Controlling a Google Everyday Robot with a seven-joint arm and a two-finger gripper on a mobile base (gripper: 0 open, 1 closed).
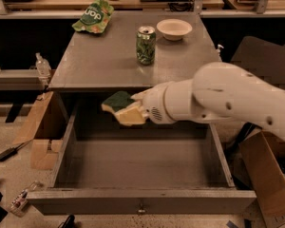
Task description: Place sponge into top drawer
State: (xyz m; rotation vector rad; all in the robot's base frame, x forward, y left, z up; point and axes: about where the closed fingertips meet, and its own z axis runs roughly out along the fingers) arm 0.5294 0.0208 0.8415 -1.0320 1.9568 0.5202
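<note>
I will release the sponge, now held over the open drawer's back part, near the middle of the open top drawer's bottom (130, 151), roughly straight behind the knob.
The sponge (122, 107), dark green on top and pale yellow foam below, is held at the tip of my gripper (138, 109), which is shut on it. It hangs in the air over the back part of the open top drawer (140, 201), just in front of the table's front edge. The drawer is pulled out wide, with a small knob at the middle of its front panel. My white arm (228, 101) reaches in from the right and hides part of the drawer's right back corner.
On the grey table (104, 61) stand a green soda can (145, 44), a pale bowl (174, 29) and a green snack bag (93, 16). Cardboard boxes stand at the left (38, 141) and right (270, 175) of the drawer. A spray bottle (42, 66) stands at left.
</note>
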